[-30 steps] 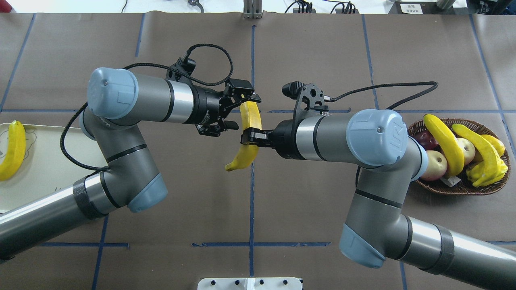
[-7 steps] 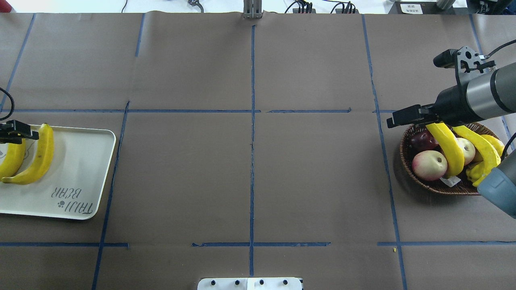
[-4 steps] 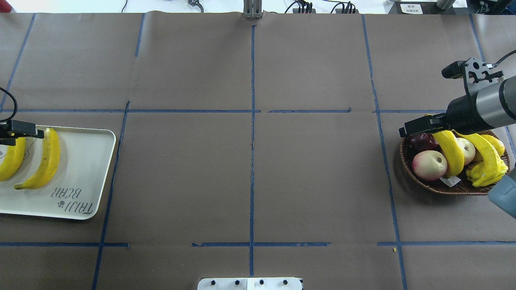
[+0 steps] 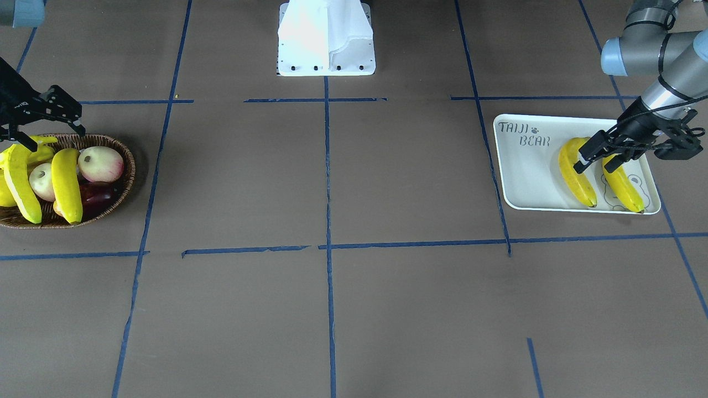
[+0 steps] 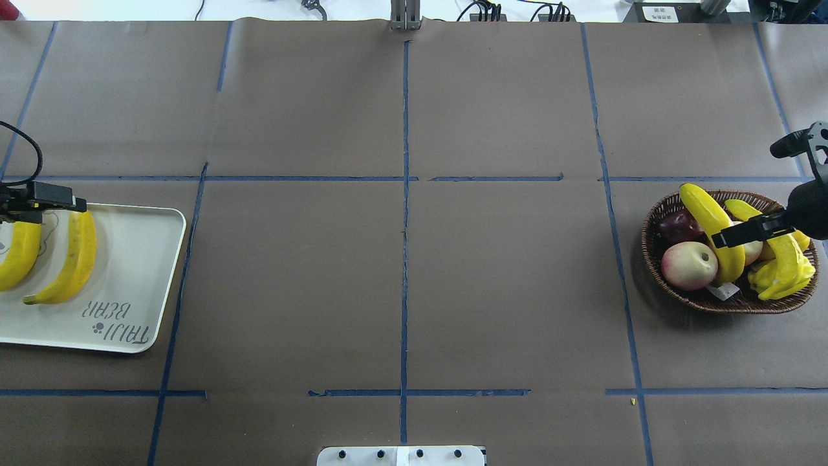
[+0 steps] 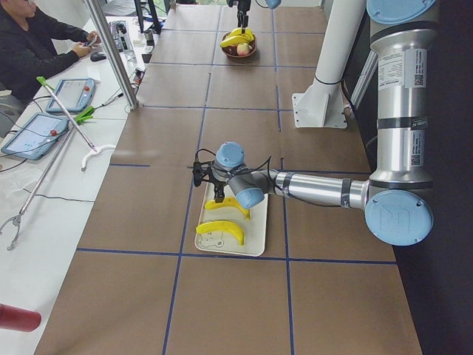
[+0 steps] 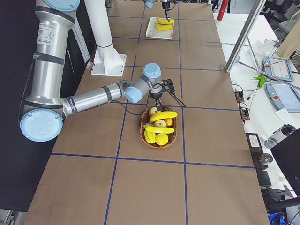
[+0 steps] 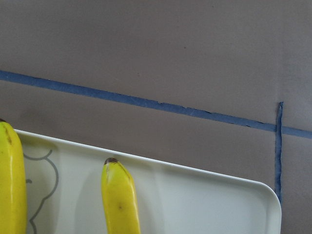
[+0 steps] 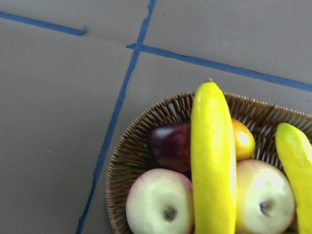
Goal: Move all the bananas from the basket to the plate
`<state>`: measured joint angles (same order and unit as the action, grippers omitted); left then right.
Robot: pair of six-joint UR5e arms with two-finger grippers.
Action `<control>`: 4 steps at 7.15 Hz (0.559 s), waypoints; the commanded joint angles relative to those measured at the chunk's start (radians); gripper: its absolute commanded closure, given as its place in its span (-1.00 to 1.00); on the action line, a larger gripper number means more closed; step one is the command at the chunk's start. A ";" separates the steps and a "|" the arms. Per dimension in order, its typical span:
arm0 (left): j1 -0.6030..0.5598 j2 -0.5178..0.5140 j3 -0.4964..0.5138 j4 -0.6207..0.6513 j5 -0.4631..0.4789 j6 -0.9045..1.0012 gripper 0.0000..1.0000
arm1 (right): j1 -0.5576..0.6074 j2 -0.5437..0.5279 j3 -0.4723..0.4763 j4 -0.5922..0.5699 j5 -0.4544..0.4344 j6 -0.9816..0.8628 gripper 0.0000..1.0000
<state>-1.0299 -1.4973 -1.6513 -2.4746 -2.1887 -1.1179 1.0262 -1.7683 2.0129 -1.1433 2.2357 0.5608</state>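
Observation:
I will next use my right gripper to close on the back part of the banana [image 4: 19,160] beside the lumpy yellow fruit, near the back edge of the wicker basket.
Two bananas [image 5: 74,255] [image 5: 16,255] lie side by side on the white plate [image 5: 142,259] at the table's left end. My left gripper [image 4: 600,157] hovers just over their far ends, open and holding nothing. Two more bananas [image 5: 715,230] [image 5: 779,255] rest across the other fruit in the wicker basket [image 5: 698,301] at the right end. My right gripper [image 4: 51,135] hangs open above the basket's middle, with one of its fingers [image 5: 750,230] over the bananas. The right wrist view looks down on a banana [image 9: 212,161] from close above.
Two pale pink apples [image 5: 689,265], a dark red fruit [image 5: 678,224] and a lumpy yellow fruit [image 5: 776,278] share the basket. The robot's white base [image 4: 326,38] stands mid-table on my side. A seated person [image 6: 29,44] is beyond the table's far side.
The banana passed between grippers at mid-table now lies flat on the plate, released by the left gripper. The right gripper has swung back over the basket and further right.

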 commanded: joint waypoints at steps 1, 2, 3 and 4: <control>0.002 -0.017 0.002 0.002 0.001 -0.005 -1.00 | 0.146 -0.075 -0.101 0.011 0.193 -0.016 -0.99; 0.002 -0.021 -0.002 0.002 0.001 -0.008 -1.00 | 0.210 -0.080 -0.203 0.124 0.290 -0.028 -0.99; 0.028 -0.030 -0.002 -0.003 0.006 -0.069 -1.00 | 0.212 -0.080 -0.267 0.198 0.286 -0.019 -0.99; 0.053 -0.044 -0.004 -0.003 0.009 -0.100 -1.00 | 0.210 -0.066 -0.337 0.244 0.259 -0.019 -0.99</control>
<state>-1.0040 -1.5272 -1.6535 -2.4758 -2.1837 -1.1745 1.2247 -1.8423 1.7664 -0.9728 2.4985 0.5400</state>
